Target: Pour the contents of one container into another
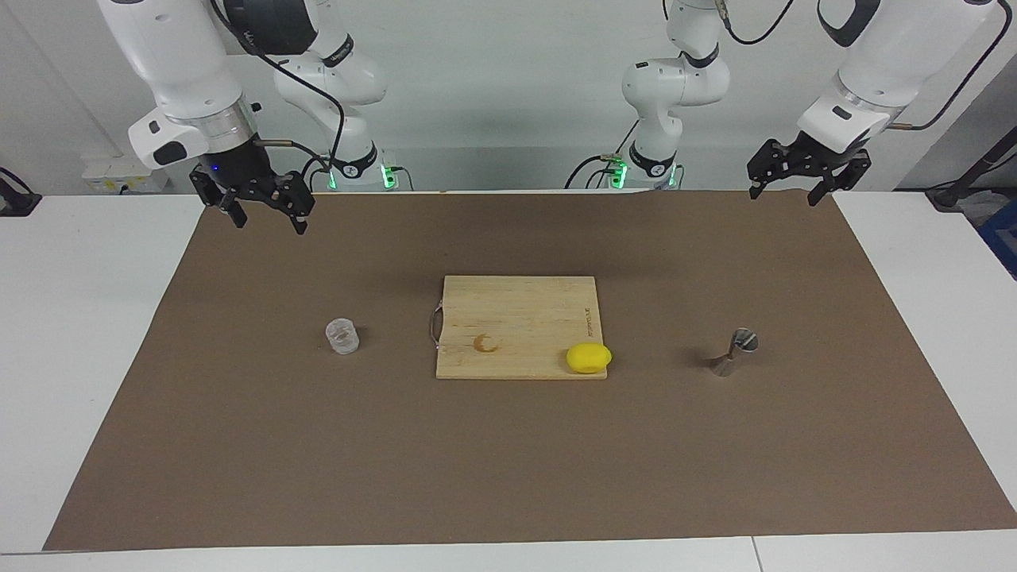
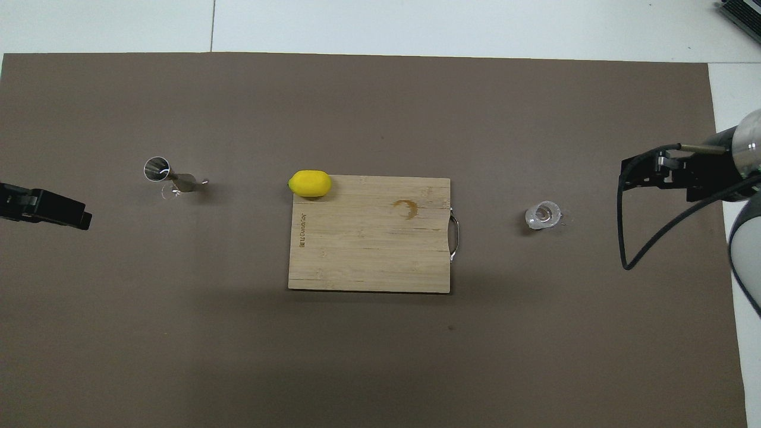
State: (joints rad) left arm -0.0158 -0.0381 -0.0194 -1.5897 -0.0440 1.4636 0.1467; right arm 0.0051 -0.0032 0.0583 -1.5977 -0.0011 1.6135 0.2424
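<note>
The robot's left gripper will move to the silvery jigger next and close around the jigger's upper cup (image 2: 164, 174), below the cup's open rim.
A small clear ribbed glass tumbler (image 1: 342, 336) (image 2: 542, 215) stands on the brown mat toward the right arm's end of the table. The silvery hourglass jigger (image 1: 735, 353) (image 2: 169, 176) stands upright toward the left arm's end. My right gripper (image 1: 268, 221) (image 2: 639, 172) hangs open and empty in the air over the mat's edge by its base, well apart from the tumbler. Over the mat's corner by its own base, my left gripper (image 1: 783, 195) (image 2: 65, 211) is also raised, open and holding nothing, away from the jigger.
A wooden cutting board (image 1: 516, 310) (image 2: 368, 255) with a metal handle lies mid-mat between the two containers. A yellow lemon (image 1: 589, 357) (image 2: 310, 183) rests at the board's corner farthest from the robots, toward the jigger. White table (image 1: 79, 318) surrounds the mat.
</note>
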